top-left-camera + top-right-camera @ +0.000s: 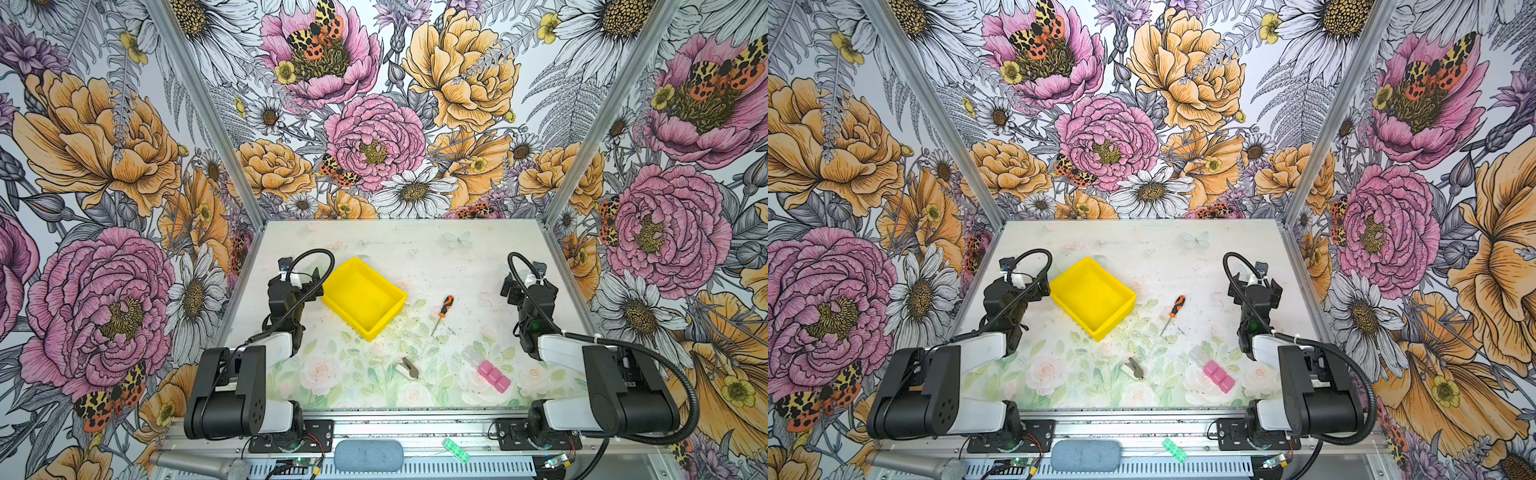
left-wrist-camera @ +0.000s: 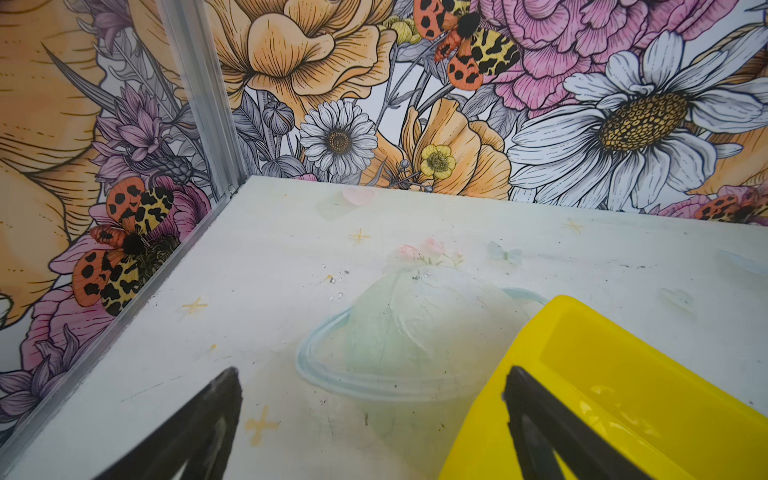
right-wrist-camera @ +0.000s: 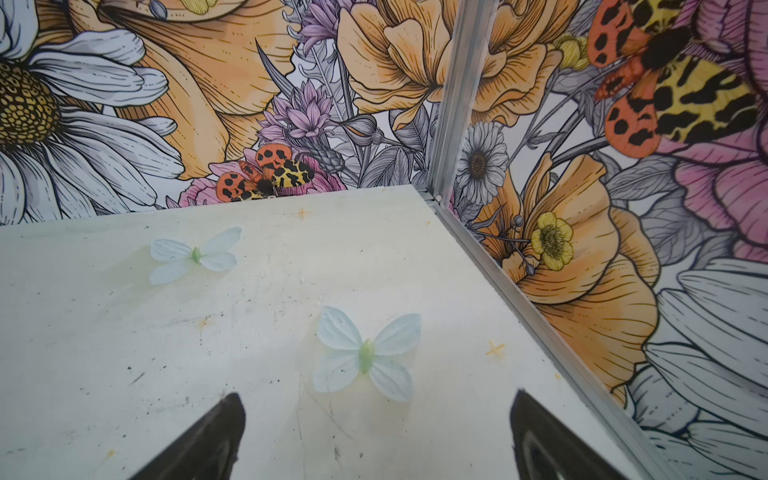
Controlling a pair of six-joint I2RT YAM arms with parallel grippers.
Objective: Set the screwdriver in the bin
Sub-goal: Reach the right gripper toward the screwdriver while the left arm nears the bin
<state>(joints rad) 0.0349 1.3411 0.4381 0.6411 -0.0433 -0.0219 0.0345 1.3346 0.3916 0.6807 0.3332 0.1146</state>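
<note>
I will next close my right gripper on the middle of the orange-and-black handle (image 1: 447,304) of the screwdriver beside the yellow bin.
The screwdriver (image 1: 442,309) (image 1: 1174,311), with an orange-and-black handle and a thin silver shaft, lies flat on the table just right of the bin, handle toward the back. The yellow bin (image 1: 361,293) (image 1: 1092,297) sits empty at centre-left, turned at an angle. My left gripper (image 1: 306,278) (image 2: 372,386) is open beside the bin's left corner. In the left wrist view one finger shows in front of the bin's wall (image 2: 623,395). My right gripper (image 1: 523,276) (image 3: 376,411) is open over bare table at the far right, well away from the screwdriver.
A grey-and-white clip (image 1: 408,368) lies near the front centre. Pink cubes (image 1: 493,376) and clear cubes (image 1: 471,355) sit at the front right. Flowered walls with metal posts (image 3: 453,104) close in the table on three sides.
</note>
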